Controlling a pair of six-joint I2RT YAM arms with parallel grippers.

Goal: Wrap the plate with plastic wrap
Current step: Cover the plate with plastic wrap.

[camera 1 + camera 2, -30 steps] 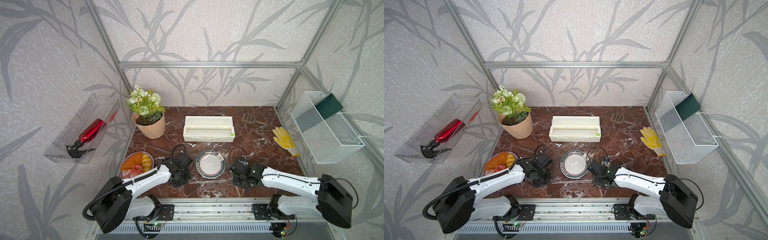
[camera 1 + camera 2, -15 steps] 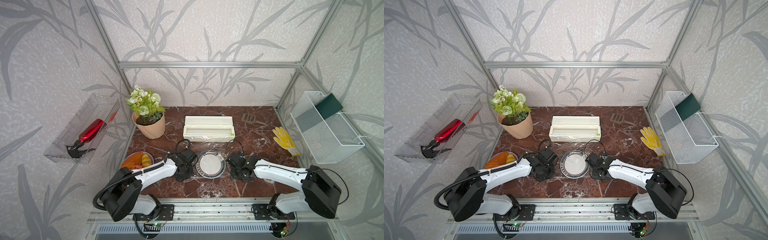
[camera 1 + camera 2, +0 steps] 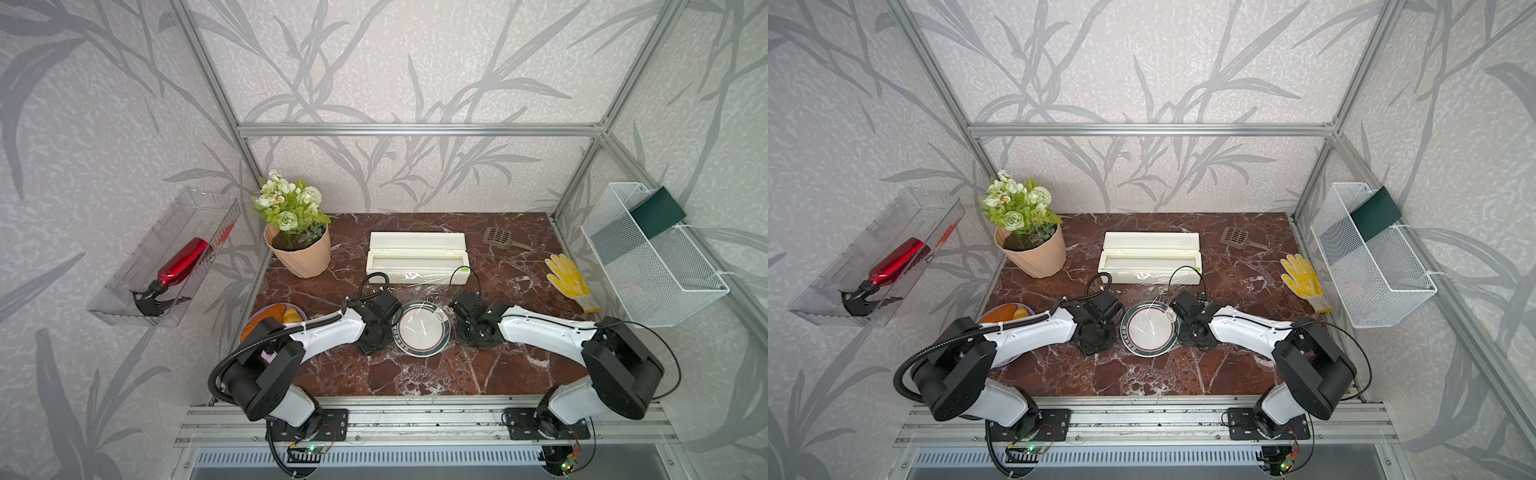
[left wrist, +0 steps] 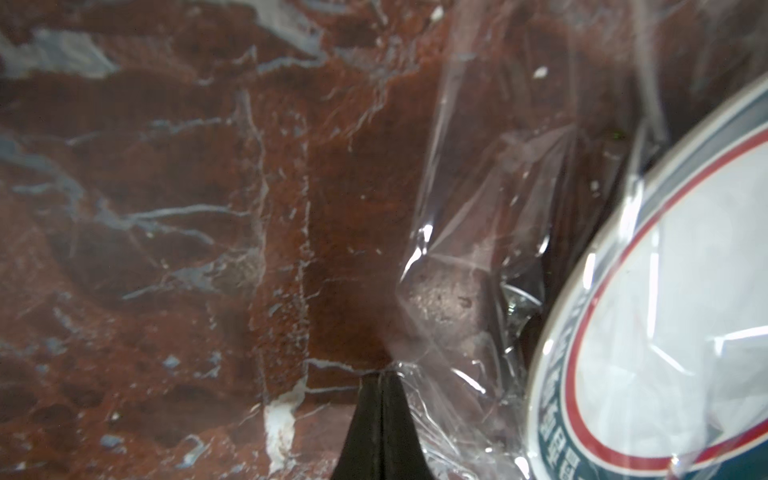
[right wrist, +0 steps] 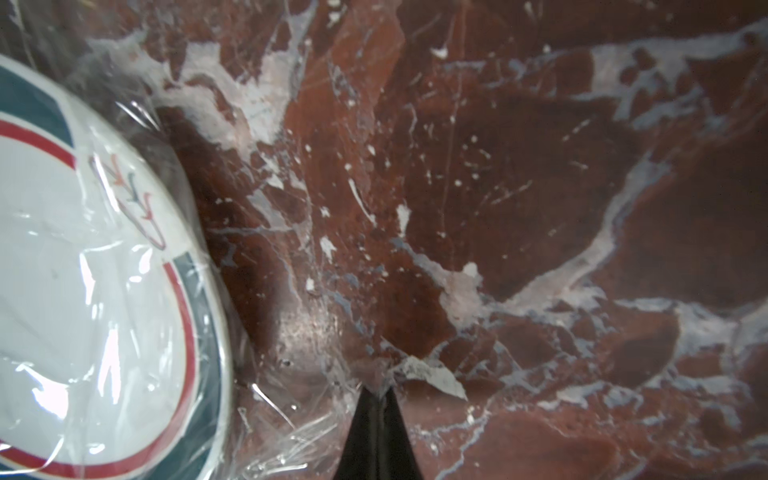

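My right gripper is pinching the plastic wrap out beside the plate, leaving the plate's rim free, so it should open and grip the plate's rim and wrap together [image 5: 217, 376].
The plate [image 3: 422, 329] [image 3: 1148, 328], white with a dark green rim band and a red ring, lies near the middle of the marble table. Plastic wrap [image 4: 478, 199] [image 5: 286, 419], glossy and wrinkled, is draped over it and spreads onto the table on both sides. In the left wrist view my left gripper [image 4: 380, 374] is shut on a bunched edge of the wrap, low over the table beside the plate [image 4: 665, 316]. On the plate's [image 5: 83, 291] other side my right gripper [image 5: 379, 390] is shut on the wrap's opposite edge. In both top views the wrists hide the fingertips.
A cream dispenser box [image 3: 417, 257] lies open just behind the plate, with film glinting at its front. A flower pot [image 3: 299, 249] and a purple plate of toy food [image 3: 274, 316] are at left. A brown scoop [image 3: 498, 237], yellow glove [image 3: 567, 278] and wire basket [image 3: 652, 266] are at right.
Both grippers have moved inward and a little toward the back, from off the plate's near corners to close beside it left and right. The plate has stayed put.
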